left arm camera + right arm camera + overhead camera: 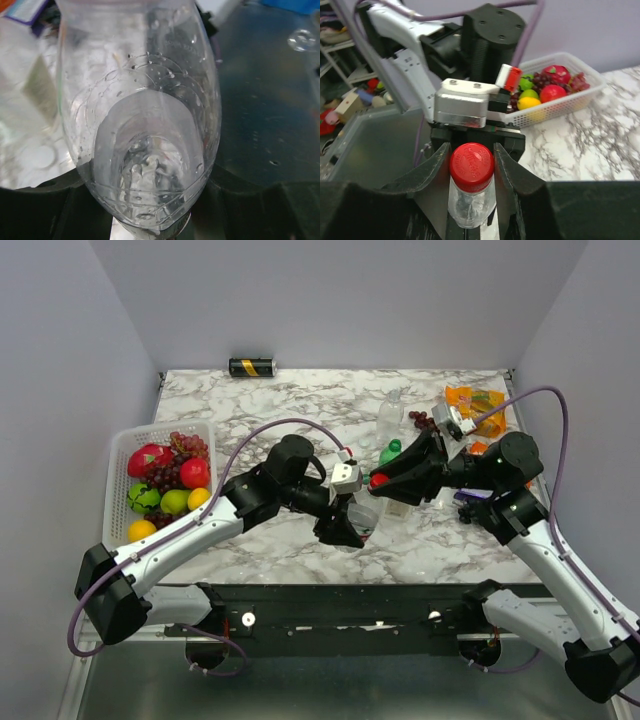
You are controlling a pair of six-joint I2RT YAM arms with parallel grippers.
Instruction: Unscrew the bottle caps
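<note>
My right gripper is to release the red cap on the marble table (pixel 368 541), in the space that lies between the green bottle and the table's front edge.
A clear plastic bottle (pixel 366 510) with a red cap (pixel 379 480) is held between both arms above the marble table (pixel 300 405). My left gripper (pixel 345 527) is shut on the bottle's body, which fills the left wrist view (pixel 145 125). My right gripper (pixel 386 481) is shut on the red cap (pixel 471 166); both fingers (pixel 432 170) press its sides. A small green bottle (pixel 390 452) stands just behind the grippers. Another clear bottle (pixel 390 415) is further back.
A white basket (pixel 122 450) of fruit sits at the table's left edge. A black-and-gold can (pixel 252 367) lies at the back edge. Orange packets (pixel 475 403) and dark grapes (pixel 422 420) lie at the back right, near the right arm.
</note>
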